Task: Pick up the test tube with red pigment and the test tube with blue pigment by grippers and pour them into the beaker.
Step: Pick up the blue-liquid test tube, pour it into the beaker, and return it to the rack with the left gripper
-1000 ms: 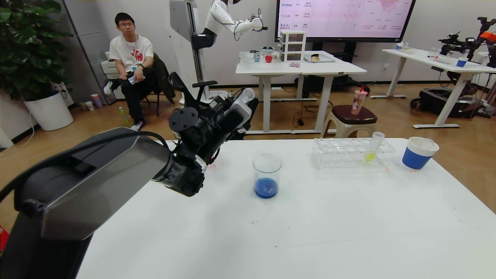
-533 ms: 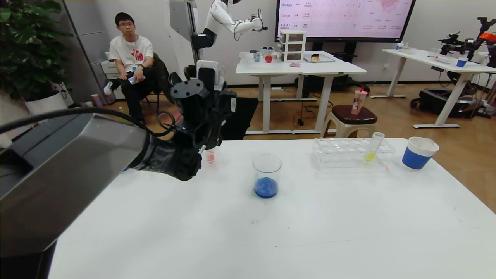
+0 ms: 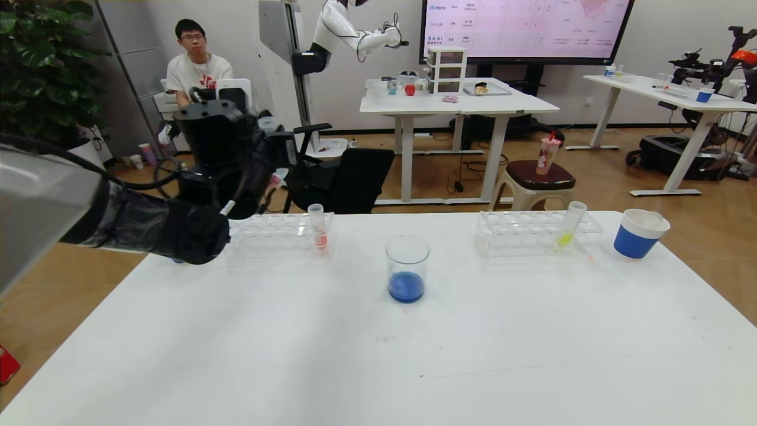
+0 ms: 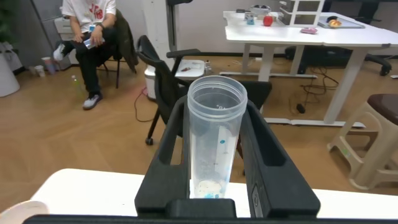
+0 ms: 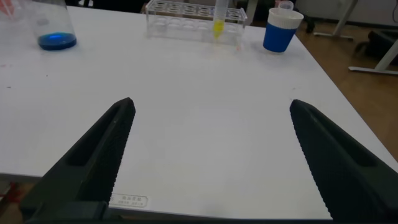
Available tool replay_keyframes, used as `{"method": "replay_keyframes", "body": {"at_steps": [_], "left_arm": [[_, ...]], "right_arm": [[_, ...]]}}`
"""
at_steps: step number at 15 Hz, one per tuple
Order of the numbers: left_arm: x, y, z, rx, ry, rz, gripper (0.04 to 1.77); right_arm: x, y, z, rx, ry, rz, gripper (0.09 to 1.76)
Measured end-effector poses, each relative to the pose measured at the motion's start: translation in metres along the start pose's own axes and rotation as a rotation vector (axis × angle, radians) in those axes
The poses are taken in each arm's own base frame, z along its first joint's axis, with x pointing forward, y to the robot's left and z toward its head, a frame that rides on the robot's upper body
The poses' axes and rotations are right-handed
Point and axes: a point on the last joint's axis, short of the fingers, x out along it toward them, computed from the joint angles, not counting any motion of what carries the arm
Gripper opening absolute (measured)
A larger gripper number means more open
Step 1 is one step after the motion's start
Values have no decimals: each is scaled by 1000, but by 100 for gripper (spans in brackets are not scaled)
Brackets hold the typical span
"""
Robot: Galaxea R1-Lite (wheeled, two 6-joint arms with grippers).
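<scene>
Next, my left gripper releases the test tube with blue pigment, now raised above the rack's back, in the paper cup (image 3: 185, 241) (image 4: 22, 214) next to the rack of the red tube.
The beaker (image 3: 407, 267) stands mid-table with blue liquid in its bottom; it also shows in the right wrist view (image 5: 57, 38). My left gripper (image 3: 269, 151) is raised above the back of the left clear rack (image 3: 266, 234), left of the beaker. It is shut on the test tube with blue pigment (image 4: 214, 140), which holds only blue drops and residue. The test tube with red pigment (image 3: 319, 229) stands upright in the left rack. My right gripper (image 5: 211, 104) is open and empty, low over the table's near right part, out of the head view.
A second clear rack (image 3: 535, 234) at the back right holds a tube of yellow-green liquid (image 3: 569, 228). A blue-and-white paper cup (image 3: 640, 234) stands right of it. A black chair (image 3: 349, 177) is behind the table. A person sits far back left.
My left arm has swung left and back, away from the beaker to above the left rack, carrying the tube. The red tube in the rack has come into view.
</scene>
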Motion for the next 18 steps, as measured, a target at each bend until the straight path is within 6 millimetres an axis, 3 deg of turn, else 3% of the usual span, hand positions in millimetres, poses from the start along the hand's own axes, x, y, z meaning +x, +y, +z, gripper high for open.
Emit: {"method": "replay_keyframes", "body": {"at_steps": [5,8,13,18], "left_arm": [[1,119,-1,2,29,126,50],[1,172,-7,3,46,188,50],[19,192,-29,5,-14,224,50],[37,193,-88,6,26,223,50]], "right_arm": [[0,0,0,0,0,0,174],[0,0,0,0,0,0,174],[0,0,0,0,0,0,174],[0,0,0,0,0,0,174]]}}
